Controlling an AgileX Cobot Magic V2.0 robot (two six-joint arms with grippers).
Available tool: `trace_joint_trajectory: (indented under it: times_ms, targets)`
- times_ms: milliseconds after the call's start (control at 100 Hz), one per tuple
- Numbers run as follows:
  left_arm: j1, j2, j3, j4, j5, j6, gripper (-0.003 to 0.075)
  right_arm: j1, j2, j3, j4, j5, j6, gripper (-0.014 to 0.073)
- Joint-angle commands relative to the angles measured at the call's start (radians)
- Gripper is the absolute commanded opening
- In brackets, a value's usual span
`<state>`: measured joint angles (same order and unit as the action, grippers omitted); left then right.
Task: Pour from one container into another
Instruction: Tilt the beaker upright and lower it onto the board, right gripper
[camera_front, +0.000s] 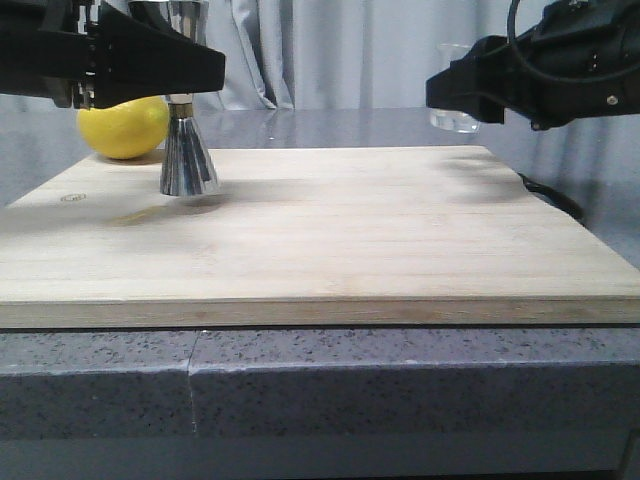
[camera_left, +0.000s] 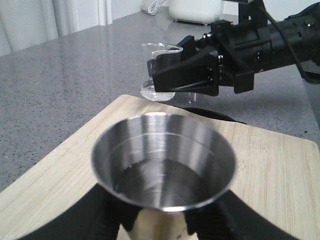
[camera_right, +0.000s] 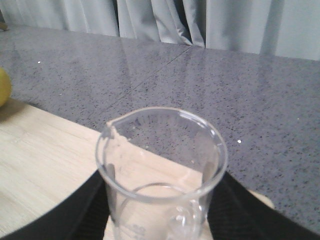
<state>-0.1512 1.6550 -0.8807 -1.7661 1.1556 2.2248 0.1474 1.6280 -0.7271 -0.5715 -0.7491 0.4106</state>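
Next, I set the clear beaker down with my right gripper near the wooden board's back edge (camera_front: 438, 168), toward the black cable.
The steel jigger (camera_front: 188, 160) stands upright at the board's back left, its gold band just under my left gripper (camera_front: 185, 72), which is shut on its upper cup. In the left wrist view the jigger's open cup (camera_left: 162, 165) holds a little clear liquid, with the fingers (camera_left: 107, 215) pressed on both sides below the rim. My right gripper (camera_front: 455, 92) is shut on the clear beaker (camera_front: 455, 118), held upright in the air at the back right. The beaker (camera_right: 160, 165) looks nearly empty in the right wrist view; its pouring lip faces the board. Beaker (camera_left: 160, 70) and jigger are well apart.
A pale wooden board (camera_front: 330, 240) lies on the speckled grey counter (camera_front: 400, 380). A yellow lemon (camera_front: 125, 128) rests just behind and left of the jigger. A flat black object sticks out past the board's right edge. Curtains hang behind; a white appliance (camera_left: 195, 10) stands far off.
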Motion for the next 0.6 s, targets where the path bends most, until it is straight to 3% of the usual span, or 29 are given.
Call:
trace_joint_trajectory:
  times_ms: [0, 230, 590]
  targets:
    - [-0.008, -0.046, -0.029, -0.098, 0.091, -0.006, 0.0274, -0.004, 0.001, -0.025, 0.009, -0.118, -0.038, 0.0333]
    - [-0.008, -0.046, -0.029, -0.098, 0.091, -0.006, 0.0274, -0.004, 0.041, -0.029, 0.009, -0.157, -0.126, 0.0333]
    - [-0.008, -0.046, -0.029, -0.098, 0.091, -0.006, 0.0274, 0.006, 0.068, -0.029, -0.003, -0.16, -0.128, 0.0333]
